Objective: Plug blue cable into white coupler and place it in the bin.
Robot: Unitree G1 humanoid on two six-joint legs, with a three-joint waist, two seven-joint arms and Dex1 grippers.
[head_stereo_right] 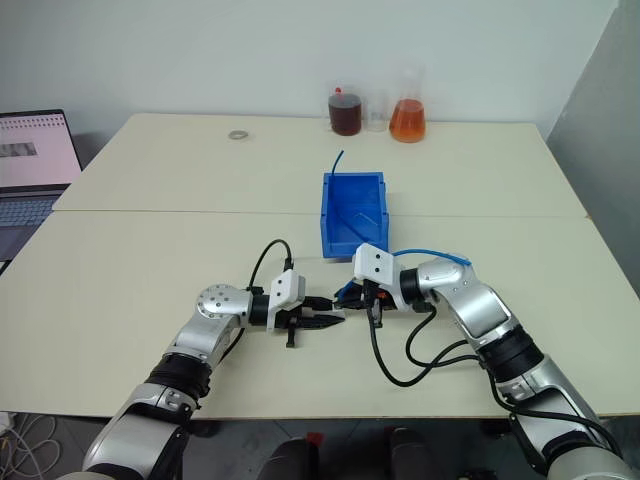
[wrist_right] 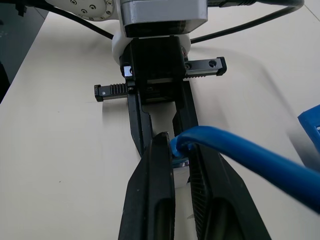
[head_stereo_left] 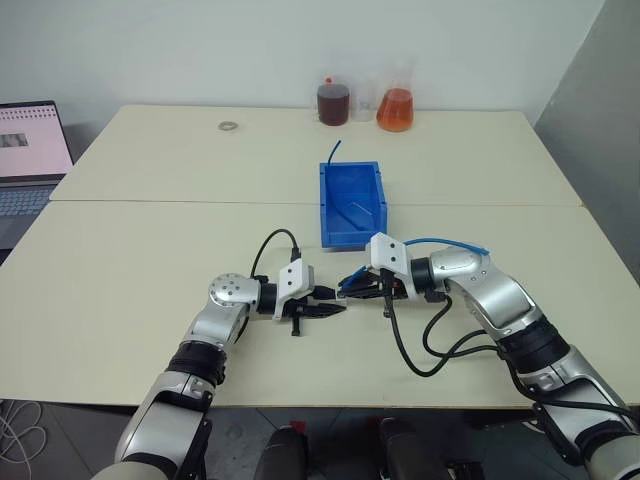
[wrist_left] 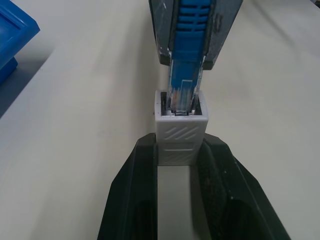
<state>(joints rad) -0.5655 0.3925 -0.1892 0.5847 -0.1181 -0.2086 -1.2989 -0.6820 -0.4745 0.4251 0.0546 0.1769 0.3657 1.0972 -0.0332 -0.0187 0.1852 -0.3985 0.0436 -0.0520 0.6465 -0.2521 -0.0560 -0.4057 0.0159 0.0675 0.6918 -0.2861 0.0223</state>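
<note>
Next, I let go of the blue cable with the white coupler on the near part of the blue bin's bottom (head_stereo_left: 347,219) with my right gripper. The cable is now held over the table, just short of the bin's near side.
Near the table's front edge, the two grippers meet tip to tip. My left gripper (wrist_left: 180,146) is shut on the white coupler (wrist_left: 180,131), a small block with its socket facing the other hand. My right gripper (wrist_right: 176,146) is shut on the plug end of the blue cable (wrist_right: 240,155). The clear plug (wrist_left: 184,97) has its tip inside the coupler's socket. The cable arcs back over my right forearm (head_stereo_left: 450,241). Just beyond the grippers on the table stands the blue bin (head_stereo_left: 352,206).
A short dark blue cable stub (head_stereo_left: 332,151) sticks up from the bin's far left corner. Flasks of dark (head_stereo_left: 333,102) and orange liquid (head_stereo_left: 395,108) stand at the table's back edge. A laptop (head_stereo_left: 30,150) sits at far left. Black wires (head_stereo_left: 430,350) loop under my right arm.
</note>
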